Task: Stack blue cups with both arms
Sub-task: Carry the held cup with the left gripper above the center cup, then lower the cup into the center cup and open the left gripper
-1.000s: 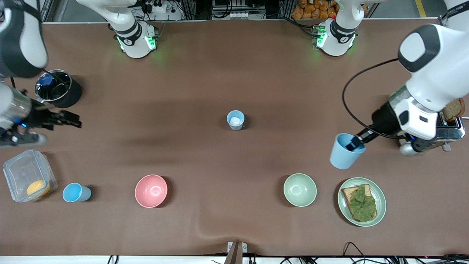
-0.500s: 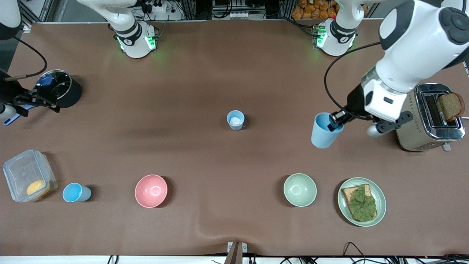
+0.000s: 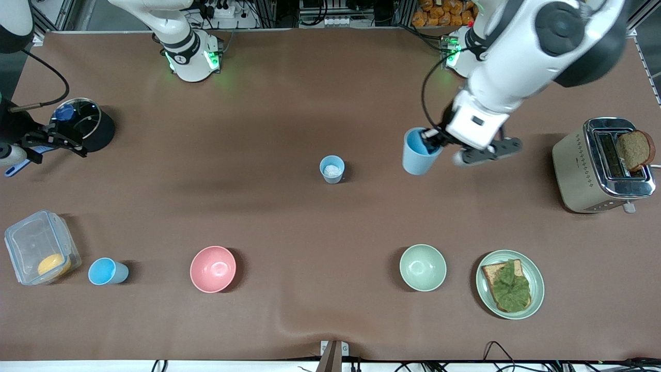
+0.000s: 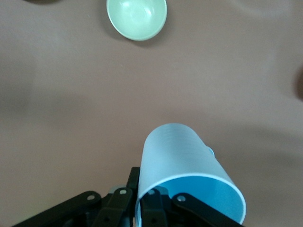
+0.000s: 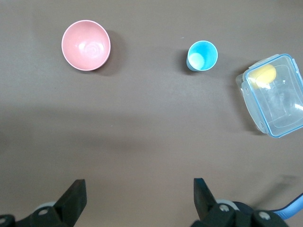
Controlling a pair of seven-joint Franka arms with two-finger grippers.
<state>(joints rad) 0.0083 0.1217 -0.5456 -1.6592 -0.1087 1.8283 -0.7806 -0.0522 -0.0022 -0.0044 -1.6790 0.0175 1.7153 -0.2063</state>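
The robot's left gripper needs to release the light-blue cup, now tilted over the table, inside the blue cup point(image 3: 332, 168) that stands at the middle of the table.
My left gripper point(image 3: 429, 143) is shut on the rim of a light-blue cup point(image 3: 417, 152) and holds it tilted in the air, over the table between the middle cup and the toaster. In the left wrist view the held cup point(image 4: 182, 163) fills the lower part, one finger inside the rim and one outside. A second blue cup point(image 3: 331, 169) with a whitish inside stands at the table's middle. A third blue cup point(image 3: 106, 272), bright blue inside, stands near the front edge toward the right arm's end; it also shows in the right wrist view point(image 5: 202, 56). My right gripper point(image 3: 57, 142) is open and empty beside the black pot.
A pink bowl point(image 3: 213, 268) and a pale green bowl point(image 3: 422, 267) sit near the front. A plate with toast and lettuce point(image 3: 510, 284) lies beside the green bowl. A toaster point(image 3: 603, 165) stands at the left arm's end. A black pot point(image 3: 82, 124) and a clear container point(image 3: 40, 247) are at the right arm's end.
My left arm has carried the blue cup from beside the toaster toward the table's middle and the cup there. My right gripper rose a little.
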